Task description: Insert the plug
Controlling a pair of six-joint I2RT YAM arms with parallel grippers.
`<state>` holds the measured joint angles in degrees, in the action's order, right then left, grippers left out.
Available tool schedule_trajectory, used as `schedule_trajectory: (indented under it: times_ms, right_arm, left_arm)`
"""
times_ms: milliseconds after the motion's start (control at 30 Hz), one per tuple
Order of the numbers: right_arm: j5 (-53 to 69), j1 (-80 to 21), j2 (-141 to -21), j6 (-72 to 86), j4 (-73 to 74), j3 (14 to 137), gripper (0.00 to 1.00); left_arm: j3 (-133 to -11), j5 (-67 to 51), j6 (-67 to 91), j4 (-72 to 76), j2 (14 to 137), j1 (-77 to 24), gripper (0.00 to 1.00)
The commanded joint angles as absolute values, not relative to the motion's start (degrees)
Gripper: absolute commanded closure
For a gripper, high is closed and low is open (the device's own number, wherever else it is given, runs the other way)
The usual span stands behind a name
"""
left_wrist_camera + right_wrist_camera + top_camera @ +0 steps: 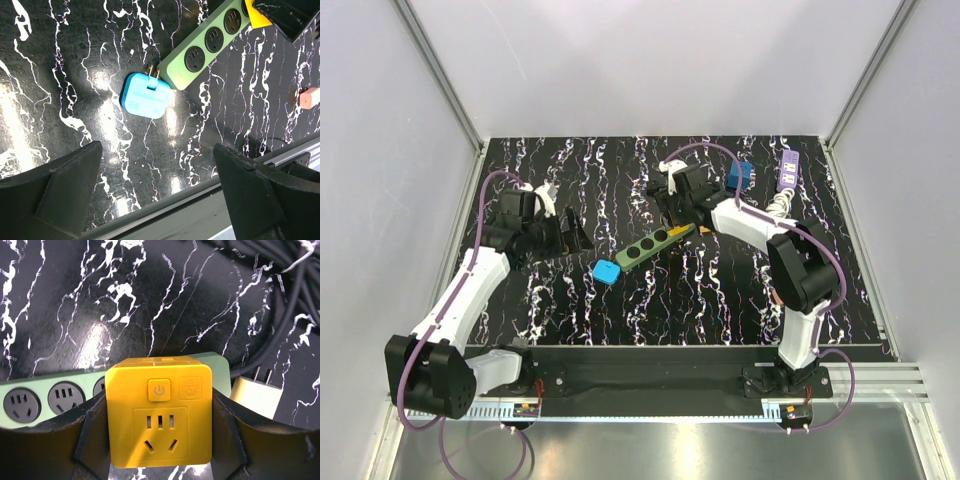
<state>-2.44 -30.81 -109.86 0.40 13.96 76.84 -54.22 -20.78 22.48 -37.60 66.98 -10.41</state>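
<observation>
Next, I let go of the yellow cube plug with my right gripper in the green power strip's end socket point(666, 232) point(152, 382), nearest the cream plug.
A yellow cube plug point(160, 410) with a power button and socket face is clamped between my right gripper's point(160, 440) black fingers. It sits over the right end of the pale green power strip point(50, 397); its prongs are hidden. From above, the yellow cube point(678, 233) is at the strip's point(645, 249) far end under the right gripper point(675, 215). My left gripper point(570, 232) hovers open and empty to the left. In its wrist view the left gripper point(157, 185) is short of a light blue plug point(146, 95) lying flat by the strip's point(210, 42) near end.
A cream plug point(255, 395) and dark cables point(280, 290) lie right of the strip. A blue cube point(740, 176) and a purple power strip point(786, 170) sit at the back right. A metal rail point(200, 200) runs along the table's near edge.
</observation>
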Motion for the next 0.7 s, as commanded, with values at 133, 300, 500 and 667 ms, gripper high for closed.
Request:
schedule_trajectory:
  times_ms: [133,300,500,667]
  right_arm:
    - [-7.40,-32.08,-112.76,8.62,17.49,66.45,1.00]
    - [-4.48,-32.61,-112.85,7.29,16.00,65.13,1.00]
    - [-3.69,-34.10,-114.25,8.70,15.38,64.16,1.00]
    - [-2.99,-34.19,-116.45,12.12,17.31,63.99,1.00]
  left_arm:
    - [-53.96,-22.32,22.24,-35.25,67.76,-10.72,0.01]
    - [-53.79,-21.80,22.06,-35.42,67.59,-10.72,0.01]
    - [-54.14,-22.06,22.06,-35.33,68.11,-10.81,0.01]
    - [-53.96,-21.97,22.15,-35.25,68.12,-11.16,0.01]
